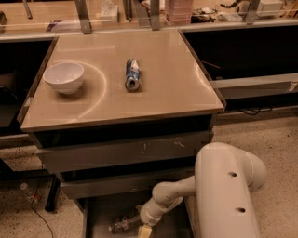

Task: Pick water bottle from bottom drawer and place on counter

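Next, my gripper moves to the water bottle's end [132, 223] nearest my white arm, inside the open bottom drawer, and closes there.
The water bottle [122, 226] lies on its side on the grey floor of the open bottom drawer [98, 214], at the lower edge of the view. My gripper [144, 229] reaches down into the drawer and sits at the bottle's right end, partly cut off by the frame edge. The beige counter [172, 83] tops the cabinet above.
A white bowl [64, 77] stands at the counter's left and a blue-and-white can [132, 74] lies near its middle. Two shallower grey drawers [121, 153] stick out above the bottom one. My white arm [228, 190] fills the lower right. A cluttered shelf [153, 9] runs behind.
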Tool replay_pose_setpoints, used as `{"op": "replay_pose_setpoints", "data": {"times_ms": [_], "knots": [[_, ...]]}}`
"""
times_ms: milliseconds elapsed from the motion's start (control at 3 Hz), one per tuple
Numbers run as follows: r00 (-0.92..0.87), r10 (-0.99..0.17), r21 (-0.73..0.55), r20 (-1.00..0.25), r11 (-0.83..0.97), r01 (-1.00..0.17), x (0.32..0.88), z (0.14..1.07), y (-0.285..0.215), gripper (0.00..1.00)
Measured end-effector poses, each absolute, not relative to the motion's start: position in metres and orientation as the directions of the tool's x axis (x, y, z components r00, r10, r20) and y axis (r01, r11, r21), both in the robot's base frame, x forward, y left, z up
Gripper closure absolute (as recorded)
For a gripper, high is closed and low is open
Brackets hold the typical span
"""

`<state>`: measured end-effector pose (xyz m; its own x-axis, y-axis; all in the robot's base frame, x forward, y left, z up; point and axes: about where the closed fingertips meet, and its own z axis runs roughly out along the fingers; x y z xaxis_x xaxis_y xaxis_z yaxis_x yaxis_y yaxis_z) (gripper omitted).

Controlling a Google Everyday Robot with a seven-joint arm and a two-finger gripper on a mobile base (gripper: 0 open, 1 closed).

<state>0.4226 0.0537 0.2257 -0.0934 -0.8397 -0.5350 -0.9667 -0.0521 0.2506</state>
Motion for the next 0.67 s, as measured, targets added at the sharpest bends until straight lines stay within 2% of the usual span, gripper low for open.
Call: {"op": "replay_pose_setpoints", "data": {"times_ms": [667], "knots": [[-0.083,-0.821,0.254,-0.565,-0.078,-0.964,0.449,0.190,0.068,0.00]]}}
